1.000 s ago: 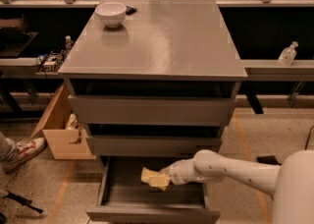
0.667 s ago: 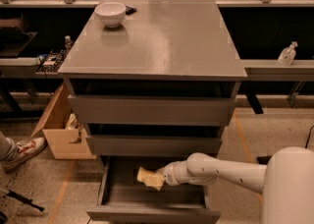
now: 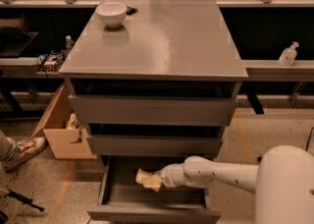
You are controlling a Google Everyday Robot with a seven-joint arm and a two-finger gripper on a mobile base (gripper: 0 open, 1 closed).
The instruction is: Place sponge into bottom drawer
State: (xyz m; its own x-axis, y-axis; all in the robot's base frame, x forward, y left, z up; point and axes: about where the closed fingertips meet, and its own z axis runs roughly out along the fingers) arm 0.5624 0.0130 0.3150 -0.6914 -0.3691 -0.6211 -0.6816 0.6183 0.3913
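My gripper is going to release the sponge on the bottom drawer's inside [image 3: 135,182], toward the side closest to the cardboard box.
The pale-yellow sponge [image 3: 148,179] is held at the tip of my gripper [image 3: 156,179], over the inside of the open bottom drawer [image 3: 117,196] of the grey cabinet. My white arm reaches in from the lower right, level with the drawer's tray. The sponge sits near the middle-left of the tray, just below the front of the middle drawer [image 3: 154,145]. I cannot tell whether the sponge touches the tray floor.
A white bowl [image 3: 111,14] stands on the cabinet top [image 3: 162,41] at the back left. A cardboard box [image 3: 61,129] sits on the floor left of the cabinet, with a person's shoe [image 3: 24,150] beside it. A clear bottle [image 3: 288,54] stands on the right shelf.
My gripper with the sponge has moved left and slightly down, deeper over the open bottom drawer.
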